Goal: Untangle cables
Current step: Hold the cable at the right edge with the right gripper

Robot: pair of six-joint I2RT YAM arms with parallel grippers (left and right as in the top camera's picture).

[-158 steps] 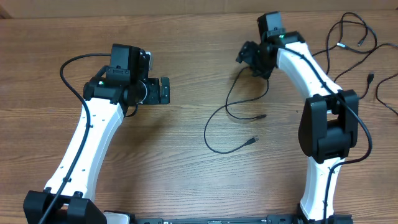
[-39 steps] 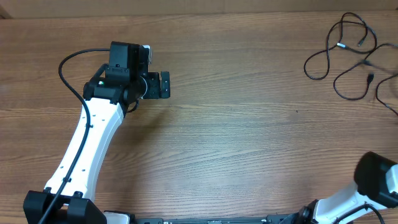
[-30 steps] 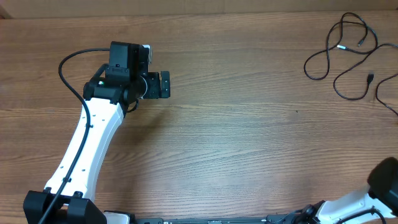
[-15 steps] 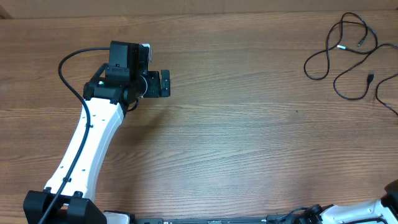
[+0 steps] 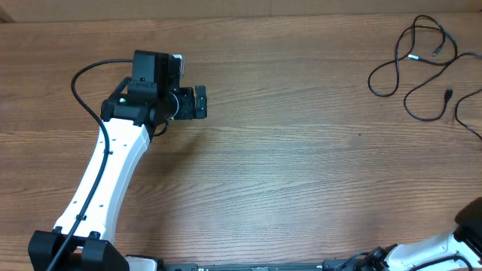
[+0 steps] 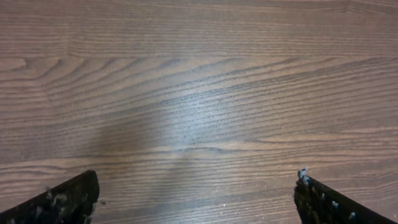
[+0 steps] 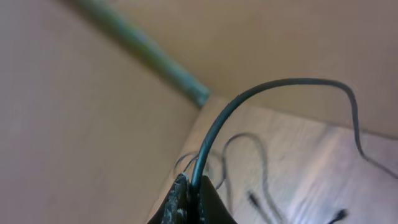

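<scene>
Next, I let go of the black cable with my right gripper on the bare wood point(image 5: 446, 170) just in front of the looped cables.
Several thin black cables point(image 5: 409, 56) lie in loose loops at the table's far right corner in the overhead view. My right gripper point(image 7: 194, 184) is shut on one black cable point(image 7: 273, 84), which arcs up and to the right from the jaws. Behind it, blurred cable loops point(image 7: 261, 165) and plug ends lie on the wood. In the overhead view only a bit of the right arm point(image 5: 472, 226) shows at the bottom right corner, and its gripper is out of that view. My left gripper point(image 5: 199, 102) point(image 6: 196, 182) stands open over bare wood at the left, far from the cables.
The wooden table point(image 5: 301, 150) fills the overhead view. A tan wall with a greenish strip point(image 7: 146, 50) fills the left and top of the right wrist view. The left arm point(image 5: 105, 173) reaches up from the front left edge.
The right arm has pulled away from the table's middle to the bottom right corner, and the cable that lay there is gone from that spot. The left arm has stayed still.
</scene>
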